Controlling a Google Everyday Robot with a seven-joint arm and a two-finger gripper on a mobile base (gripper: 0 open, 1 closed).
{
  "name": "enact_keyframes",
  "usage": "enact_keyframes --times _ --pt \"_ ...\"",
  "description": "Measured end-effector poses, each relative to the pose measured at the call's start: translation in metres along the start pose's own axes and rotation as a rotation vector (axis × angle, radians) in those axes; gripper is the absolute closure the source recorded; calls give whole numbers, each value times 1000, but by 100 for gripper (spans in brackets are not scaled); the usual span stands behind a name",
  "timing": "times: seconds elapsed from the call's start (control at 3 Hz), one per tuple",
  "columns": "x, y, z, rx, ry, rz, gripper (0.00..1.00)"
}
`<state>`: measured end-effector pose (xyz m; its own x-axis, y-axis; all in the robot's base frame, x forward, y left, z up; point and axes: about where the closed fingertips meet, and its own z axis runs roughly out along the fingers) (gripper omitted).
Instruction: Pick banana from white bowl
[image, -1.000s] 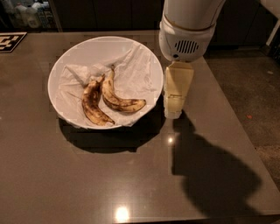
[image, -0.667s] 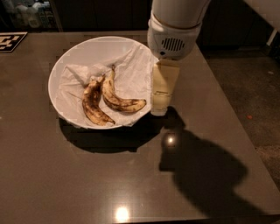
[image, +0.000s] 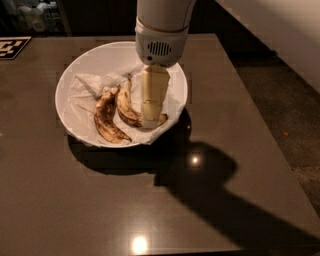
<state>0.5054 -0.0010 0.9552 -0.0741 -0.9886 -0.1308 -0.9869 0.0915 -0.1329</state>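
The mostly yellow banana lies beside the shorter, darker banana in the white bowl. I should next close my gripper on its curved middle (image: 132, 115).
The white bowl (image: 63, 86) sits on the dark table, lined with crumpled white paper (image: 82, 100). Two bananas lie in it. The banana (image: 124, 106), curved and mostly yellow with brown streaks, lies in the middle. A shorter, darker, blotched banana (image: 106, 121) lies to its left. My gripper (image: 150, 121) hangs from the white arm, still above the bowl, with its tip over the banana's right end, which it partly hides. I cannot tell whether it touches the banana.
The dark glossy table (image: 75, 200) ends at the right, with floor (image: 295, 115) beyond. A black-and-white marker (image: 11, 47) lies at the table's far left. The arm's shadow falls right of the bowl.
My gripper has moved left, from outside the bowl's right rim to over the bowl, and now sits above the banana's right end. The bananas have not moved.
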Motion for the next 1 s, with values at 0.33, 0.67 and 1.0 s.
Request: enact_keyframes --times 0.33,0.67,1.0 --pt "-5 -4 0 20 -19 1 0" --pt "-26 -8 18 -14 -73 -11 0" --pt "-35 -9 35 -75 -102 14 0"
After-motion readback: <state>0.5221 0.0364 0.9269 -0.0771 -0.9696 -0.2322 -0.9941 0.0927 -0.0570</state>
